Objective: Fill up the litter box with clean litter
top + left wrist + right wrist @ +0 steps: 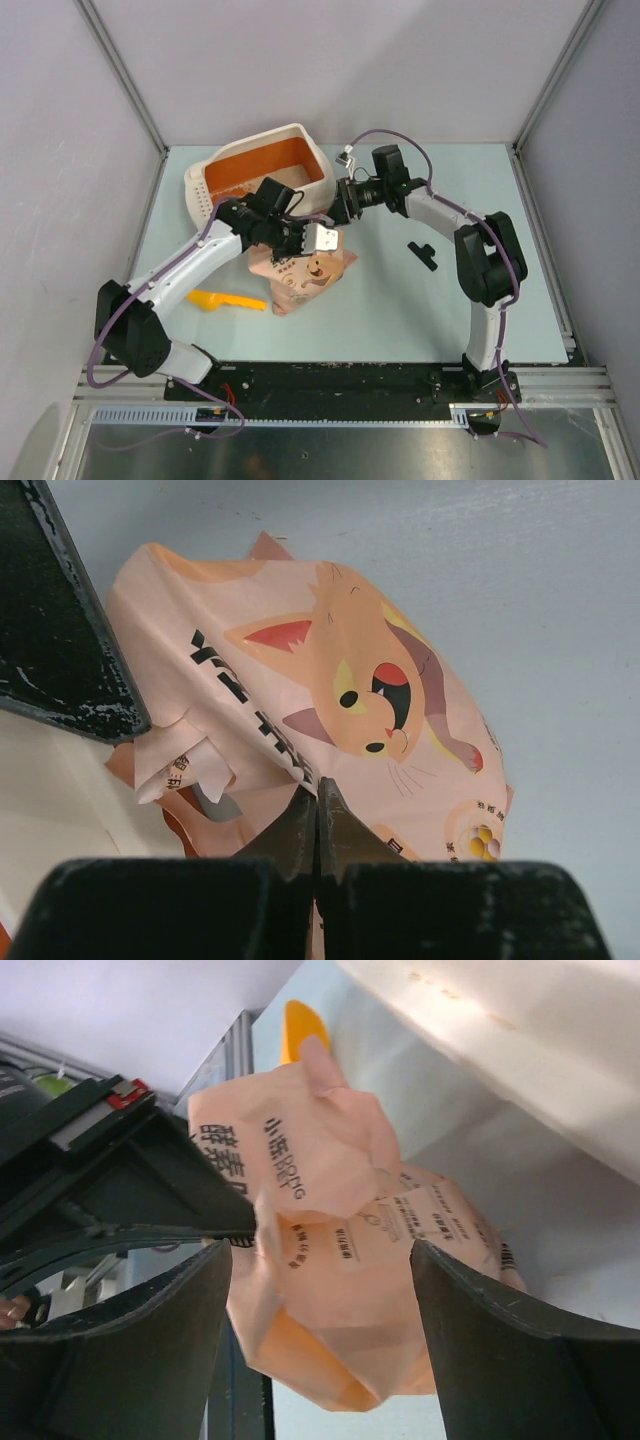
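Observation:
The bag's printed front is pinched by my left gripper close beside my right gripper, so my left gripper needs to open and take the loose top corner (324, 1070) by the scoop.
The litter box (300, 135), cream outside and orange inside, stands at the back left. A paler patch (284, 177) lies in its near corner; I cannot tell if it is clean litter. The pink-beige cat-print bag (305, 272) stands just in front of the box. My left gripper (312, 238) is shut on the bag's crumpled top edge (318, 795). My right gripper (341, 206) is open, its fingers (150, 1350) either side of the bag's top (340, 1240), not pressing it.
A yellow-orange scoop (228, 301) lies on the table left of the bag and shows behind it in the right wrist view (303, 1028). A small black part (424, 253) lies right of centre. The box's cream wall (520, 1050) is close beside both grippers.

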`<act>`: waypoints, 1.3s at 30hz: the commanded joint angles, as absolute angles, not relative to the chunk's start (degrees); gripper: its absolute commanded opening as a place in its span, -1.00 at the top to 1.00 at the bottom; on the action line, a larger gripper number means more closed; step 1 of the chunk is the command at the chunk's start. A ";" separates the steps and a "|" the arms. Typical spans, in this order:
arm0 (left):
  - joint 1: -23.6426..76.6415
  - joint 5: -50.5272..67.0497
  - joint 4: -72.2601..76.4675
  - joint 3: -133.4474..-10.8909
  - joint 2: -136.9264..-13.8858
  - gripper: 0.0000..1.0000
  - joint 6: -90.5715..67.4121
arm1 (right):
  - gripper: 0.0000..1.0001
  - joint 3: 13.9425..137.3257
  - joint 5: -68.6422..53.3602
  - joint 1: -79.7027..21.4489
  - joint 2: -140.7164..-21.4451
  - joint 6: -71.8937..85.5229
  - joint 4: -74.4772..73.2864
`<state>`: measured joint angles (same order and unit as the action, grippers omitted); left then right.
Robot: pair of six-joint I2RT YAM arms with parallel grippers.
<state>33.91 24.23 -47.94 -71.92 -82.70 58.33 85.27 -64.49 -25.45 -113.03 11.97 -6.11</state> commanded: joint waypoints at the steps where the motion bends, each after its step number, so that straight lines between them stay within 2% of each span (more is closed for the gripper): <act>1: 34.72 25.67 -48.43 -72.16 -78.57 1.00 57.22 | -0.44 88.24 -70.84 -26.10 -113.55 12.39 -6.58; 3: 34.63 25.32 -48.25 -72.33 -78.40 1.00 57.04 | -0.34 88.33 -69.70 -26.54 -113.56 10.65 -7.99; 9: 34.45 23.73 -47.99 -71.81 -75.77 1.00 57.57 | -0.33 90.70 -67.68 -27.77 -113.82 3.35 -17.74; 15: 33.40 23.38 -47.73 -69.35 -72.07 1.00 55.90 | 0.09 90.53 -66.62 -28.56 -113.73 1.58 -19.16; 16: 32.88 23.38 -47.46 -68.91 -71.46 0.98 55.64 | 0.24 90.79 -66.88 -28.83 -113.73 1.15 -19.16; 17: 32.44 23.12 -47.37 -68.21 -70.67 0.91 54.16 | 0.36 91.31 -66.80 -28.83 -113.82 0.88 -19.25; 18: 31.91 22.94 -47.20 -68.03 -70.06 0.70 53.01 | 0.60 91.75 -66.71 -28.92 -113.73 0.79 -19.16; 20: 29.19 23.03 -46.85 -68.20 -68.13 0.44 48.99 | 0.79 93.33 -66.62 -28.92 -113.64 0.70 -18.81; 21: 27.70 24.33 -46.76 -68.46 -67.51 0.23 46.87 | 0.92 94.04 -66.36 -28.83 -113.12 0.62 -18.63; 22: 23.86 25.04 -46.15 -68.73 -66.80 0.14 44.50 | 0.96 94.56 -65.14 -28.83 -112.77 0.18 -18.63; 24: 19.45 26.10 -45.09 -69.96 -66.01 -0.06 35.10 | 1.00 96.49 -64.17 -29.09 -111.80 -2.18 -19.15; 27: 10.74 29.51 -44.38 -71.01 -66.97 -0.25 25.77 | 1.00 99.92 -62.58 -29.71 -111.01 -6.85 -22.75; 31: 4.76 32.16 -44.21 -70.05 -68.98 -0.31 23.56 | 1.00 101.60 -61.61 -30.58 -108.90 -10.28 -24.69; 39: -6.23 42.62 -43.42 -65.57 -75.14 -0.38 5.82 | 1.00 101.25 -60.82 -32.08 -105.91 -17.75 -31.73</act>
<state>-1.21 34.54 -44.27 -68.36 -73.54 18.41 97.86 -58.46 -31.35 -112.57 -12.91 -29.95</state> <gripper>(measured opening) 0.684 0.009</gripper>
